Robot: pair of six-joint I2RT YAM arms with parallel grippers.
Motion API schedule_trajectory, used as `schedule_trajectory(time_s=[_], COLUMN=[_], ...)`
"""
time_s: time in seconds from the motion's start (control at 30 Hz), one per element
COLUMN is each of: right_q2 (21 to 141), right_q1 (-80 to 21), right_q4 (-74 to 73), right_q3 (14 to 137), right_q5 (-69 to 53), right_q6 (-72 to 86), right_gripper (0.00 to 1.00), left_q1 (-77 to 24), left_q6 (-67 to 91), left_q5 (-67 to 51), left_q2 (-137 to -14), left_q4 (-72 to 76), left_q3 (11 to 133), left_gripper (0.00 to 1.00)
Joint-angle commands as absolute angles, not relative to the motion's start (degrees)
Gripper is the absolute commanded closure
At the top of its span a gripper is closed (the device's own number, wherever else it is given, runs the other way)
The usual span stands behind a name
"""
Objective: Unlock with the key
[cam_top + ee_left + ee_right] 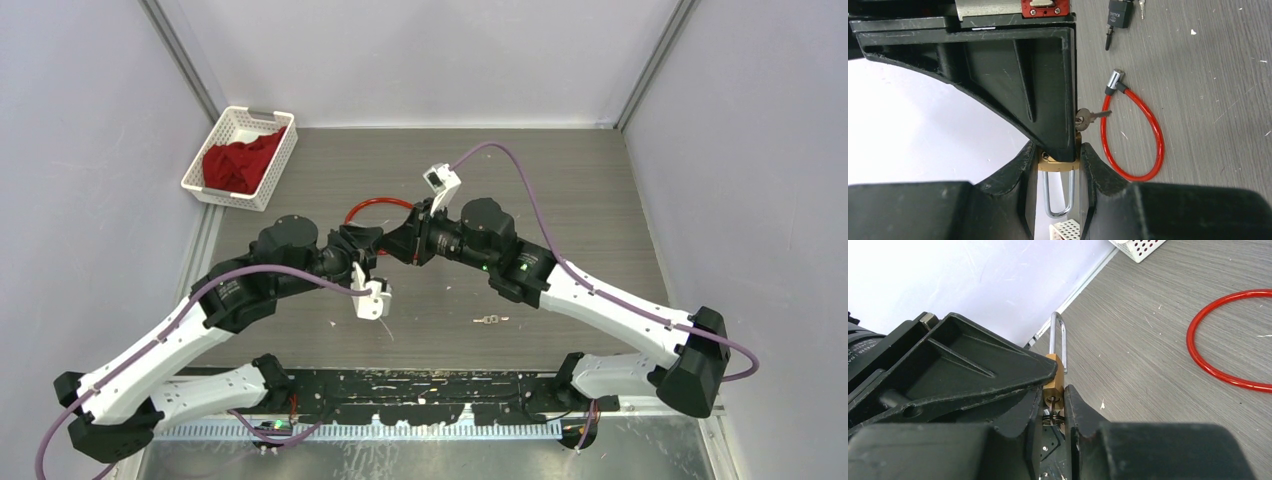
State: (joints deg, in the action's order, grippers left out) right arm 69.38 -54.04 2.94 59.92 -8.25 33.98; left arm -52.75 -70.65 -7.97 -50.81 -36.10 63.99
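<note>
Next, my right gripper sets the brass padlock down and lets go of it on the bare table point(465, 276), just behind the small keys.
A brass padlock point(1058, 165) with a steel shackle point(1058, 200) is held off the table between my left gripper's point(1058, 167) fingers, which are shut on its body. In the right wrist view the padlock point(1054, 375) shows its keyhole end. A key point(1052, 404) sits in the keyhole with its ring just below, and my right gripper point(1052, 409) is shut on it. A second key point(1089, 117) hangs beside the lock. In the top view the two grippers meet tip to tip at mid-table, left point(375, 245) and right point(407, 240).
A red cable loop point(1135, 135) with a metal end lies on the table just behind the grippers point(375, 208). A small black lock piece with keys point(1118, 15) lies to the right of the red loop. A white basket of red cloth point(240, 155) stands at the back left.
</note>
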Motion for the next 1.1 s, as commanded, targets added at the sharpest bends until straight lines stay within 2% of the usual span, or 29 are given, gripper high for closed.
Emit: schedule_trajectory(time_s=[0.0,0.03,0.07,0.1,0.13,0.17,0.47,0.6,0.67,1.0,1.07], right_q2=[69.5,68.9,68.4,67.8,67.0,66.4,57.6,56.7,57.2,60.9,61.1], right_q1=[-54.2,-54.1,-54.1,-54.1,-54.1,-53.9,-48.0,-47.3,-47.2,-47.2,-47.2], right_q4=[10.8,11.4,12.0,12.0,11.1,9.5,3.1,2.8,2.4,2.4,1.7], right_q3=[60.2,59.6,58.9,58.4,58.0,57.7,50.0,48.8,48.8,50.2,50.6], right_q5=[-7.3,-7.4,-7.6,-7.5,-7.1,-7.0,-19.0,-23.8,-25.4,-32.9,-32.1], right_q6=[36.8,36.9,37.0,36.8,36.2,35.3,33.0,32.4,32.3,32.0,31.9], right_gripper=[0.99,0.99,0.99,0.99,0.99,0.99,0.99,0.99,0.99,0.99,0.99], left_q1=[-53.2,-53.2,-53.2,-53.2,-53.0,-52.8,-46.3,-45.4,-45.3,-45.3,-45.3], left_q6=[-66.4,-65.3,-63.5,-60.2,-56.0,-53.6,-43.1,-42.2,-41.4,-42.3,-43.5], left_q5=[-10.9,-11.3,-11.8,-12.5,-12.7,-13.4,-23.1,-27.0,-26.4,-23.4,-21.7], left_q2=[-51.2,-51.3,-51.4,-51.5,-51.6,-51.9,-53.3,-56.3,-57.5,-60.9,-60.8], left_q4=[-31.9,-32.3,-32.8,-32.9,-33.3,-35.1,-50.2,-55.3,-54.7,-51.1,-50.4], left_q3=[67.9,68.2,68.5,68.9,69.4,70.1,71.8,73.0,73.4,73.1,72.5], left_gripper=[0.96,0.83,0.61,0.21,0.04,0.01,0.02,0.11,0.2,0.41,0.42])
